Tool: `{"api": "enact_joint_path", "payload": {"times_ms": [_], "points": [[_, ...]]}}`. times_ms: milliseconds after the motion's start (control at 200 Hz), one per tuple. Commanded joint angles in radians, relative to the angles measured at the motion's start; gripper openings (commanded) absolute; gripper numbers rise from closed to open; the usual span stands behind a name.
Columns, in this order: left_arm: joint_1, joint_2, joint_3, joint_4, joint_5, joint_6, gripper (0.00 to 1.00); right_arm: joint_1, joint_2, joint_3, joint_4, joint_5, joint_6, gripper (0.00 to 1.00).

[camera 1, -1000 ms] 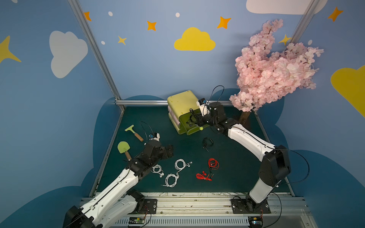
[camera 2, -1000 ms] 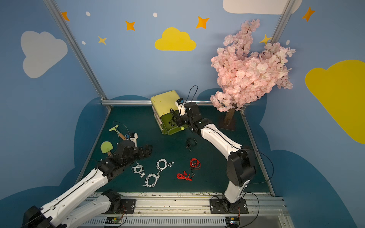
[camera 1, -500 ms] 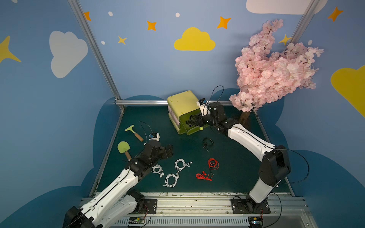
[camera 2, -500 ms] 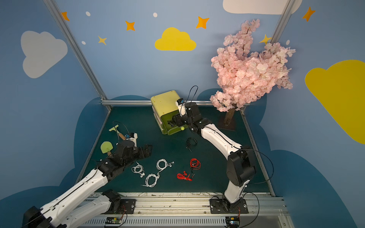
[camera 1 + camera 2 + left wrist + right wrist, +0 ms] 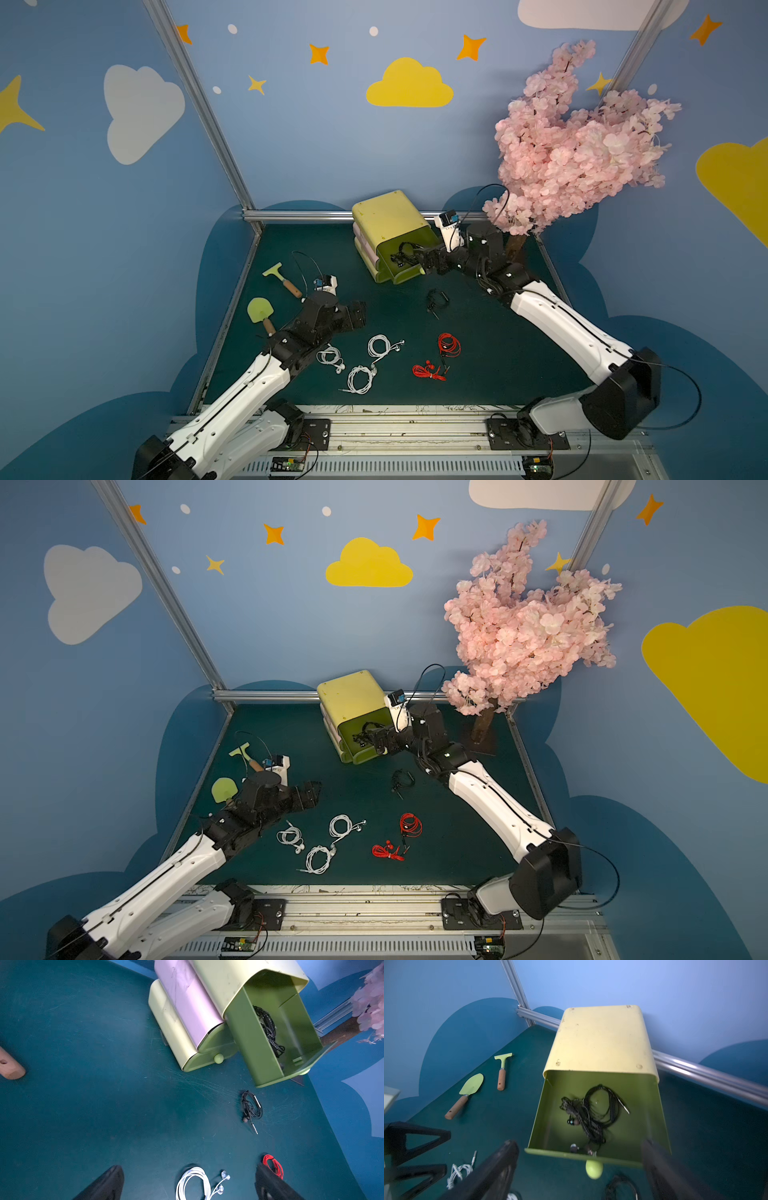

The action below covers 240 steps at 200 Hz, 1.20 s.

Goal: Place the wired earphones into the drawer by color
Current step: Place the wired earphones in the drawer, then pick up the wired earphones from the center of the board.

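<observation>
My right gripper is to close next on the coiled cable (image 5: 443, 301) (image 5: 631, 1184) of the black earphones that are lying on the mat in front of the open top drawer.
The yellow-green drawer (image 5: 400, 276) unit stands at the back, its top drawer (image 5: 546, 1118) pulled out. Black wired earphones (image 5: 591, 1113) lie tangled inside it, and they also show in the left wrist view (image 5: 268, 1028). My right gripper (image 5: 579, 1145) hangs open over the drawer's front edge (image 5: 405, 257), holding nothing. One black bundle (image 5: 436, 300) lies on the mat in front of the drawer. Three white bundles (image 5: 380, 345) (image 5: 330, 357) (image 5: 360, 379) and two red ones (image 5: 449, 345) (image 5: 428, 371) lie nearer the front. My left gripper (image 5: 358, 314) is open and empty, above the mat beside the white bundles (image 5: 194, 1183).
A green hand scraper (image 5: 282, 278) and a green trowel (image 5: 261, 311) lie at the left of the mat. A pink blossom tree (image 5: 573, 158) stands at the back right, close to my right arm. The two lower drawers (image 5: 187, 1001) are closed.
My right gripper has gone from shut to open over the pulled-out drawer, and the black earphones now lie loose inside. The left arm has not moved.
</observation>
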Motion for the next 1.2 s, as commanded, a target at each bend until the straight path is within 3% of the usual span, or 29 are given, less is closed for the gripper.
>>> {"api": "enact_joint_path", "payload": {"times_ms": [0,315,501,736,931,1011,1196], "points": [[0.005,0.021,0.043,0.033,0.030,0.039,1.00,-0.005,-0.098,-0.090,-0.052,0.044,0.008,0.99],[0.007,0.048,0.062,0.058,0.052,0.018,1.00,-0.008,-0.317,-0.400,-0.069,0.142,0.152,0.98],[0.007,0.031,-0.005,0.091,0.066,-0.027,1.00,-0.038,-0.345,-0.557,0.003,0.091,0.236,0.98],[0.007,0.033,-0.065,0.113,0.064,-0.058,1.00,-0.121,-0.236,-0.626,0.128,-0.114,0.316,0.93],[0.007,0.030,-0.068,0.097,0.067,-0.057,1.00,-0.199,-0.074,-0.557,0.128,-0.223,0.407,0.84],[0.008,0.024,-0.066,0.093,0.059,-0.051,1.00,-0.225,-0.002,-0.505,0.091,-0.281,0.376,0.82],[0.010,0.023,-0.071,0.094,0.053,-0.053,1.00,-0.233,0.117,-0.474,0.133,-0.294,0.430,0.78]]}}
